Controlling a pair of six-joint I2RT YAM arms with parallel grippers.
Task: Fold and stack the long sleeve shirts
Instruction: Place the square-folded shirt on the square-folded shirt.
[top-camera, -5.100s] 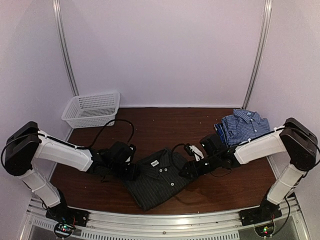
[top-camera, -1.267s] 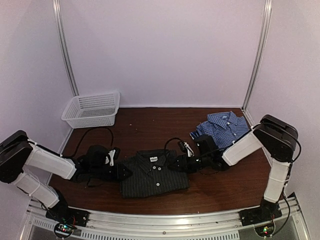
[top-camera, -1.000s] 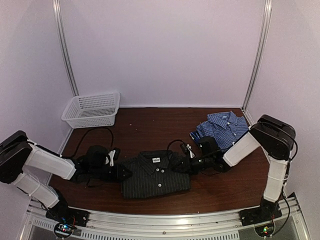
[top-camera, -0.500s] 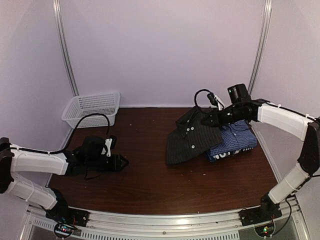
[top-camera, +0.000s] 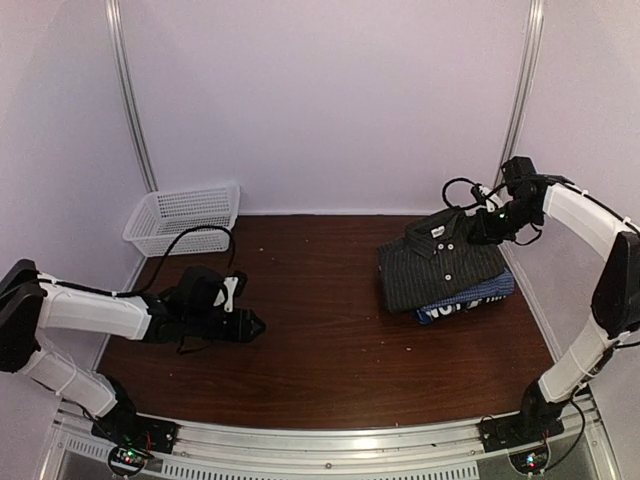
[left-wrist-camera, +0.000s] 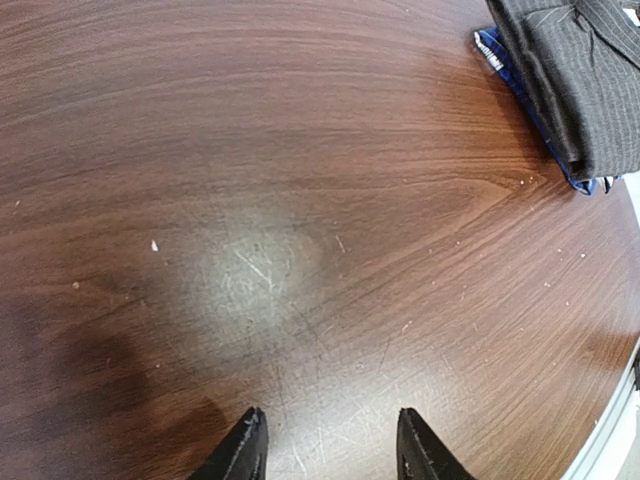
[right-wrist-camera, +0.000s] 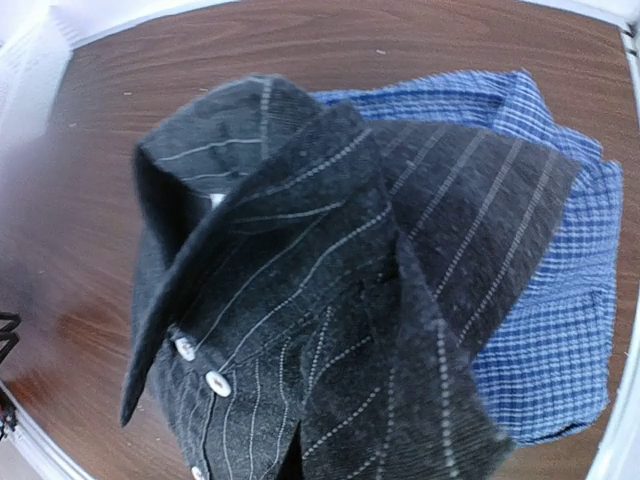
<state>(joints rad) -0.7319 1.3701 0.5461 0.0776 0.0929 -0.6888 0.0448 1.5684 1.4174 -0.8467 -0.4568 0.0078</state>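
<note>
Next, my right gripper will release the black pinstriped shirt, now folded and held above a stack, squarely on top of the blue-white checked shirt (top-camera: 464, 261).
The black pinstriped long sleeve shirt (top-camera: 445, 262) is held folded above a stack at the back right. Under it a blue-white checked shirt (right-wrist-camera: 560, 330) and a navy one with white lettering (top-camera: 452, 308) show at the edges. My right gripper (top-camera: 487, 225) is at the black shirt's collar end, shut on its cloth. The cloth (right-wrist-camera: 330, 300) bunches up toward the right wrist camera and hides the fingers. My left gripper (left-wrist-camera: 330, 455) hovers open and low over bare wood at the table's left, holding nothing. The stack (left-wrist-camera: 585, 70) shows far off in its view.
A white mesh basket (top-camera: 185, 212) stands at the back left corner. Black cables trail from both arms. The stack sits close to the table's right edge and the right wall post (top-camera: 515, 110).
The right arm carried the black shirt from the table's middle up and back, then brought it over the stack. The left gripper let go and drifted slightly back.
</note>
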